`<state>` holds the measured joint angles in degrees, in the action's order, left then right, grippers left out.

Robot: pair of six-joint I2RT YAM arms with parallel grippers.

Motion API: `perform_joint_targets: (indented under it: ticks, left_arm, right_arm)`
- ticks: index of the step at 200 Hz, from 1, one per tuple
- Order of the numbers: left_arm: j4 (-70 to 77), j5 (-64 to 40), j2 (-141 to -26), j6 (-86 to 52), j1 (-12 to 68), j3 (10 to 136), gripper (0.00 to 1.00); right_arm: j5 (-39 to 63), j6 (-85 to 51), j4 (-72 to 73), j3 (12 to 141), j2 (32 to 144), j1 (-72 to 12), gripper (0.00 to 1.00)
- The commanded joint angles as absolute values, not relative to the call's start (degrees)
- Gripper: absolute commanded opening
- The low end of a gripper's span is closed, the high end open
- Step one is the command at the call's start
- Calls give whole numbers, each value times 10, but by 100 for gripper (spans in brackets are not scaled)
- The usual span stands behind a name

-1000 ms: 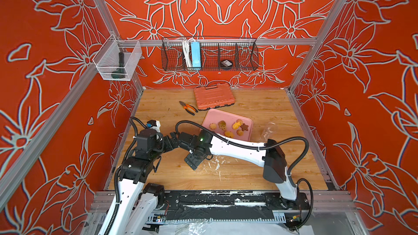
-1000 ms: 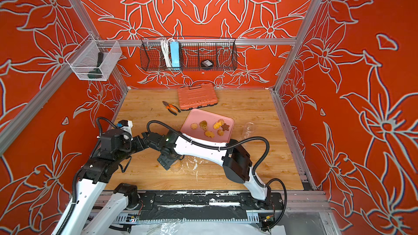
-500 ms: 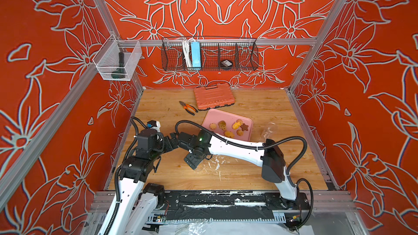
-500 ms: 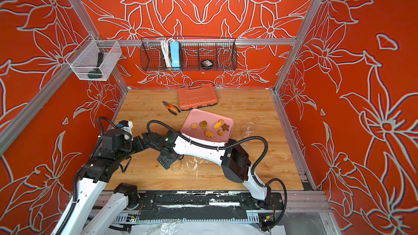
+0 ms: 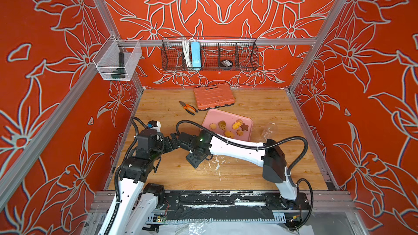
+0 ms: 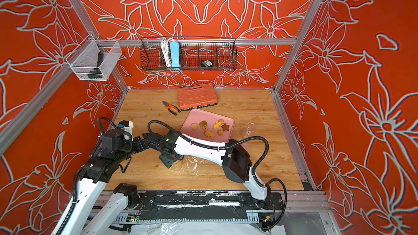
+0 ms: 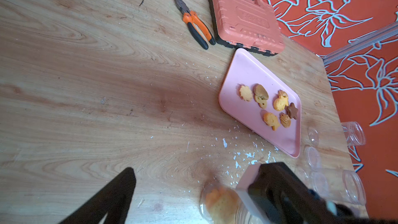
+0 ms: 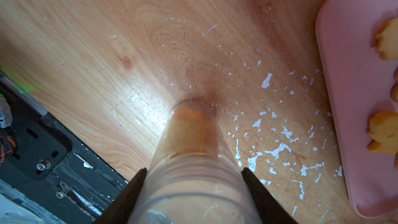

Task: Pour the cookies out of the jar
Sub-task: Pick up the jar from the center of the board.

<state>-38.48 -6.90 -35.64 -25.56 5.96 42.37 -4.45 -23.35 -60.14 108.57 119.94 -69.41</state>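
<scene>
Next, I close my left gripper on the bottom end (image 7: 213,203) of the clear jar with cookies, because my right gripper holds the jar near its opening.
A clear jar (image 8: 191,151) stands upright on the wooden table, with orange-yellow cookies (image 8: 189,123) in its lower part. My right gripper (image 8: 193,171) is shut on the jar, both black fingers pressed against its sides near the mouth. In both top views the right gripper (image 5: 195,158) covers most of the jar (image 6: 177,165). My left gripper (image 7: 199,182) is open just left of it, and the jar (image 7: 219,203) lies blurred between its spread fingers. Several more cookies (image 5: 228,127) lie on a pink tray (image 5: 217,116) behind.
An empty clear jar (image 5: 269,129) stands right of the tray, with more empty jars (image 7: 353,133) and lids (image 7: 312,157) near it. Pliers (image 5: 188,107) and an orange tool case (image 5: 213,96) lie at the back. White flecks (image 8: 277,149) litter the table by the jar.
The right gripper's fingers have closed in onto the jar. Both arms have stayed almost where they were.
</scene>
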Motion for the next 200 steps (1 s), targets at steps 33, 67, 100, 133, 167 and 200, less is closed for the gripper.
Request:
perform_joint_targets:
  ticks: [33, 67, 100, 133, 167, 200]
  left_arm:
    - [-376, -83, -353, -256, 60, 439, 98]
    - [-372, -102, -360, -258, 60, 439, 98]
    - [-364, -122, -370, -258, 60, 440, 98]
    - [-328, -223, -386, -255, 60, 434, 98]
    - [-224, -382, -405, -286, 60, 401, 98]
    - [-105, -472, -430, -338, 60, 354, 98]
  right_arm:
    - [-60, -247, -623, 1015, 1127, -671, 64]
    - [-37, -243, -615, 966, 1069, -630, 63]
    - [10, -240, -587, 908, 998, -564, 62]
    - [105, -242, -556, 855, 938, -483, 61]
    - [239, -277, -469, 767, 885, -391, 60]
    - [376, -340, -362, 703, 868, -319, 59]
